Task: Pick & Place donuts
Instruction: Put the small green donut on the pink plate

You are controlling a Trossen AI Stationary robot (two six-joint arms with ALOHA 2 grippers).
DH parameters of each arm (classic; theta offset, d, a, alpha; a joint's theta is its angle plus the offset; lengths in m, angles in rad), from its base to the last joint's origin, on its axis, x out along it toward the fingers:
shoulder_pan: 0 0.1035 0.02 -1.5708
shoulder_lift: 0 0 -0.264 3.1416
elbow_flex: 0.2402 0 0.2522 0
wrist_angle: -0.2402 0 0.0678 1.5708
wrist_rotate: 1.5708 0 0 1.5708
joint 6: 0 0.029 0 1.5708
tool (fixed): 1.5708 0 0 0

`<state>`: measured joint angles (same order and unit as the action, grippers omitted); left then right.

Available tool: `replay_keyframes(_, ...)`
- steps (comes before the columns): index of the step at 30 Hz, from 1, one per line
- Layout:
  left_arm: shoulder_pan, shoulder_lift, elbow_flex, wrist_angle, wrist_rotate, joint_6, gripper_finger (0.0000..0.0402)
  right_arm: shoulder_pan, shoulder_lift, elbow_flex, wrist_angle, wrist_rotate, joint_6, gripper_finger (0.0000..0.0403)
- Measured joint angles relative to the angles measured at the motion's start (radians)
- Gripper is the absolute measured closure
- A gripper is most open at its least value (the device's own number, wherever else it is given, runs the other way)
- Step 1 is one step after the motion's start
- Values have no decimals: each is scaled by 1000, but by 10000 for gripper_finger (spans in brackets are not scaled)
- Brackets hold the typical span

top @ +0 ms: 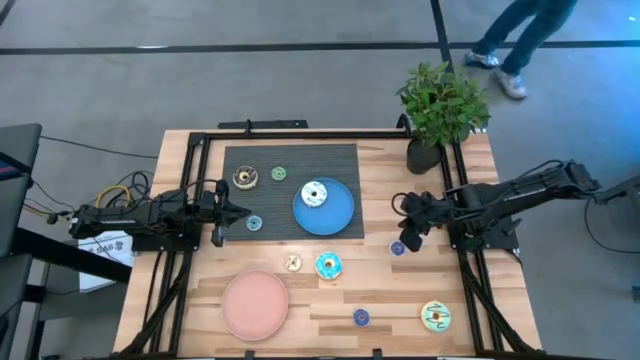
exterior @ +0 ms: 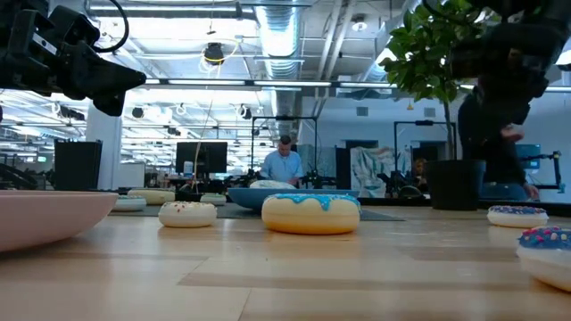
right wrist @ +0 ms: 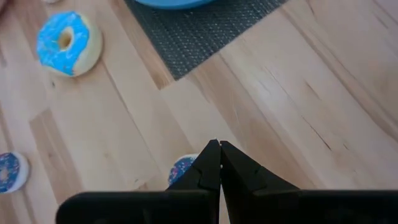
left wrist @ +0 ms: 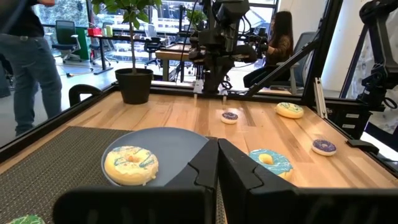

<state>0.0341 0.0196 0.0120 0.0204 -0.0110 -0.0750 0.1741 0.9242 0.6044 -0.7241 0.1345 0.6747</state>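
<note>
My left gripper needs to close next on the sides of the tiny green donut [top: 278, 173] [left wrist: 27, 219], which is on the dark mat near the brown-cream donut.
Several toy donuts lie flat on the table. A white donut [top: 315, 193] sits on the blue plate [top: 340, 215]. A brown-cream one [top: 243, 178], a tiny green one [top: 279, 174] and a tiny teal one [top: 254, 223] rest on the dark mat. On the wood lie a tiny cream one [top: 293, 263], a larger teal one [top: 328, 266], a tiny blue one [top: 361, 317] and a yellow-green one [top: 436, 316]. My right gripper [right wrist: 219, 144] is shut and hovers above another tiny blue donut [right wrist: 180, 169]. My left gripper [top: 240, 212] is shut at the mat's left edge, raised off the table.
The pink plate [top: 255, 305] lies near the table's near edge. A potted plant [top: 428, 150] stands at the far right corner. A black frame rail [top: 300, 135] runs round the table. People stand and sit in the room beyond.
</note>
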Motion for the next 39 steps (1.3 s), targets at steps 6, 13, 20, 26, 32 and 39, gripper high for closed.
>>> replay_keyframes(6,0,0,0,0,0,11,402,0,33,0,8,-5,-83,403)
replay_keyframes(13,0,0,0,0,0,0,402,2,46,0,16,-5,-21,403)
replay_keyframes(20,-1,0,0,0,2,-230,402,2,45,0,25,-4,44,403)
replay_keyframes(26,-1,0,0,0,0,-285,402,2,45,0,26,-4,87,403)
replay_keyframes(32,0,0,0,2,-2,-249,402,2,45,0,29,-5,87,403)
replay_keyframes(39,0,1,12,-14,-45,-225,402,2,45,0,29,-5,-30,403)
